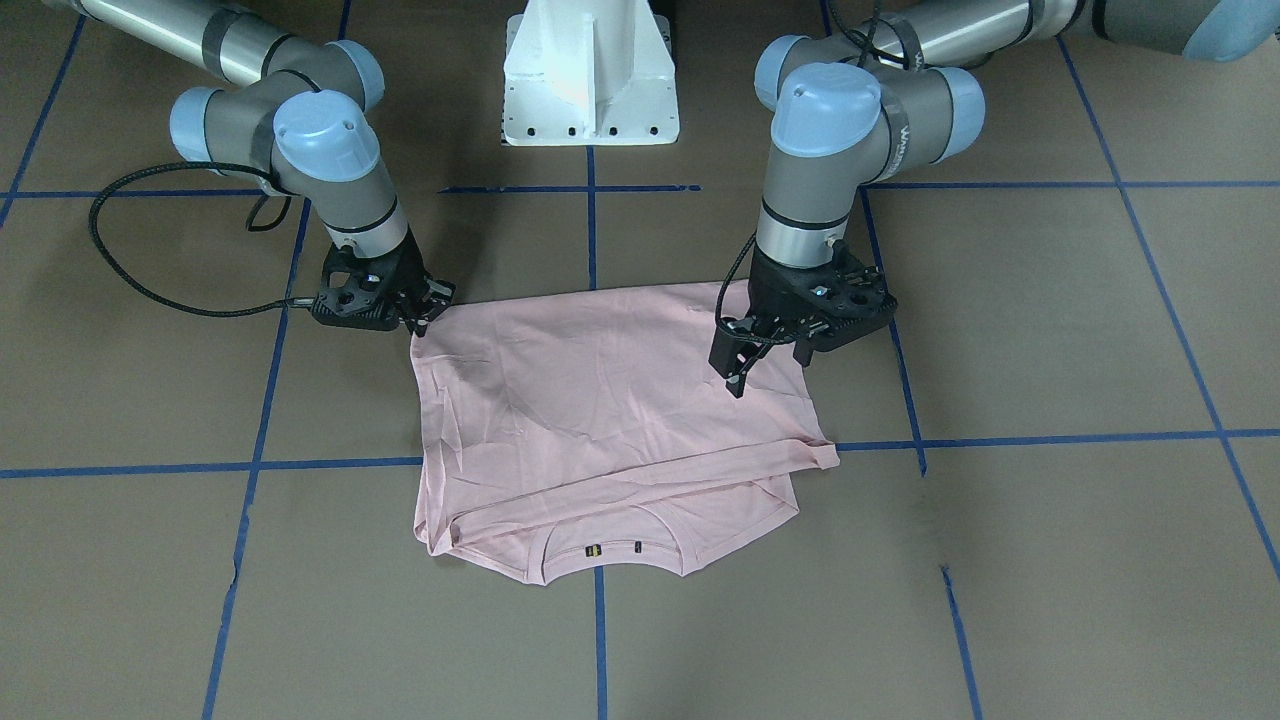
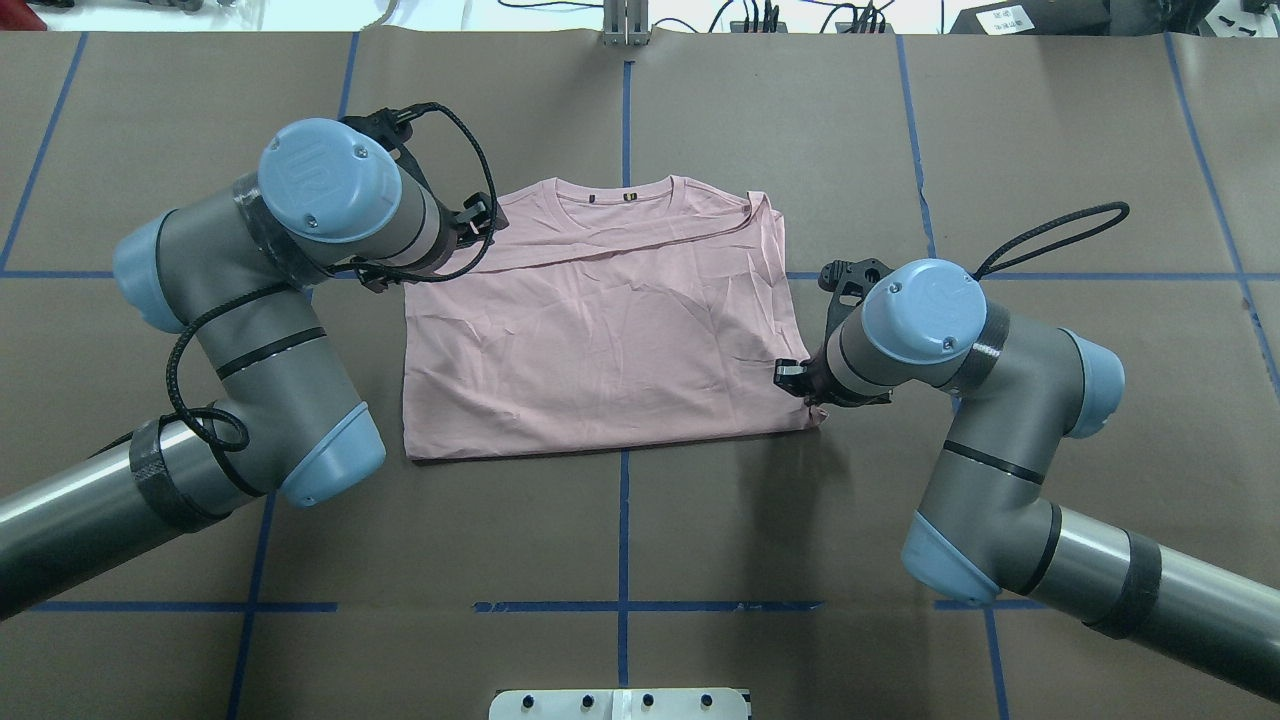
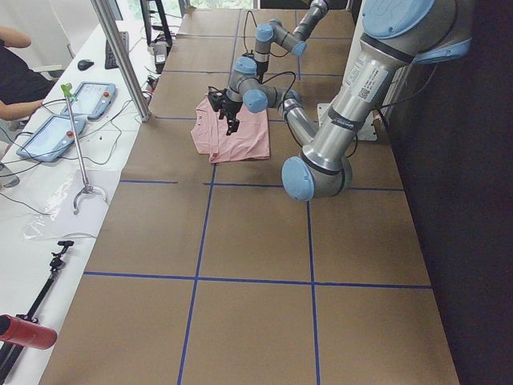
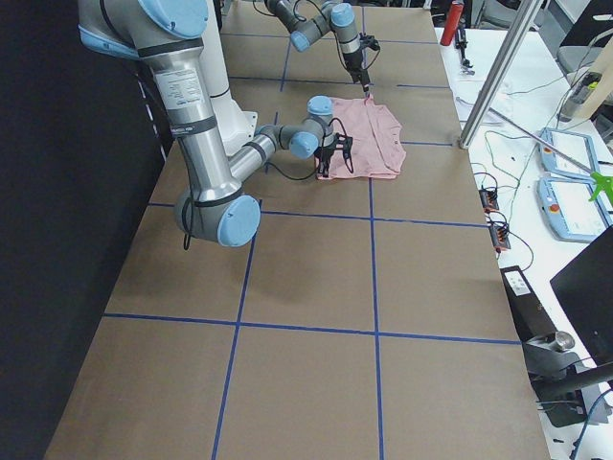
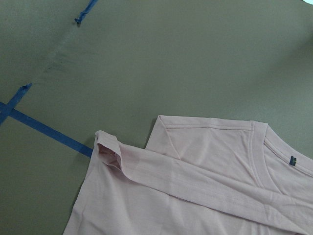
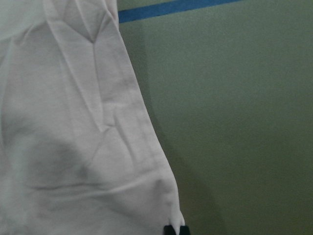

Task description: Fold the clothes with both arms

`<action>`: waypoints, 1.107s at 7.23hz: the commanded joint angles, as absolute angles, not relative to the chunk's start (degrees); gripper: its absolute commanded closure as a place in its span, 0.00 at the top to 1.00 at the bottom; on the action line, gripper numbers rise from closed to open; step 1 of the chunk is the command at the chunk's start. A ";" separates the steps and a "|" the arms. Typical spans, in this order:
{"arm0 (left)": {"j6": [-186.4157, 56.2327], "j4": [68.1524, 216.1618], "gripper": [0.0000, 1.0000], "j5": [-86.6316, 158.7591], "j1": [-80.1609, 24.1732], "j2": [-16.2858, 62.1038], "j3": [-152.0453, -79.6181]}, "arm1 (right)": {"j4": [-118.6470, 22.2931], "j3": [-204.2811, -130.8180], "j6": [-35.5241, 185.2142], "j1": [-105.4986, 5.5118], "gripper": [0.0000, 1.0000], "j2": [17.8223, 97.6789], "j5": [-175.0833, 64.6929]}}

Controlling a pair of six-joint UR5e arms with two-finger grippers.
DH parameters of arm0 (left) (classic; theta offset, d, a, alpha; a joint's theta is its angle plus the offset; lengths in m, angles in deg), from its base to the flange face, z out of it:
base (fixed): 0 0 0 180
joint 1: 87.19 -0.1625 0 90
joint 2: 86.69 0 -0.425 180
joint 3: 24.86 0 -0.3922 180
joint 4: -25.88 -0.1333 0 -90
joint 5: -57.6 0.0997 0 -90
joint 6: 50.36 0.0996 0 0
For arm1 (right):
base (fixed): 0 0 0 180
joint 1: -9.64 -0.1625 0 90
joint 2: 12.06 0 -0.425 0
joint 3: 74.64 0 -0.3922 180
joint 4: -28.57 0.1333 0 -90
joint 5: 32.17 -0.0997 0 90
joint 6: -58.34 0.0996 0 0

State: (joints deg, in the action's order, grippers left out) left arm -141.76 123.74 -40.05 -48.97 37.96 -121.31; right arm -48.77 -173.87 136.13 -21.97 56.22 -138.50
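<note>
Next, I release the T-shirt's folded corner with my right gripper on the table [image 1: 369, 143] between the blue tape and the white pedestal base.
The pale pink T-shirt [image 1: 600, 400] [image 2: 600, 340] lies folded on the brown table, collar [image 2: 630, 190] at the far side, with no print showing. The bottom hem is folded up across the chest [image 5: 195, 186]. My left gripper [image 1: 768, 365] [image 2: 478, 215] hangs open a little above the shirt's shoulder edge, holding nothing. My right gripper [image 1: 422, 318] sits low at the folded corner nearest the robot. The right wrist view shows that corner [image 6: 173, 215] running up into a black fingertip [image 6: 169, 230], so it looks shut on the cloth.
The white pedestal base [image 1: 590, 80] stands at the robot's side of the table. Blue tape lines [image 2: 625, 520] grid the brown surface. Across the table from the robot, a side bench holds tablets [image 3: 92, 96] and a metal post [image 3: 120, 56], with a seated person [image 3: 16, 72] there.
</note>
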 commanded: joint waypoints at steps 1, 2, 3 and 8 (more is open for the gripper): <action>-142.20 123.70 1.00 -40.05 -49.31 38.21 -121.37 | -49.04 -176.14 136.21 -22.26 0.00 57.72 -138.43; -142.73 123.70 1.00 -40.05 -49.57 38.29 -121.45 | -48.95 -179.55 136.39 -22.09 0.00 61.38 -138.43; -143.34 123.70 1.00 -39.88 -50.44 38.38 -121.45 | -48.86 -185.07 136.39 -20.18 0.00 68.03 -139.22; -145.46 123.53 1.00 -39.52 -52.99 38.03 -123.29 | -48.60 -197.24 150.25 -1.38 0.00 82.16 -141.34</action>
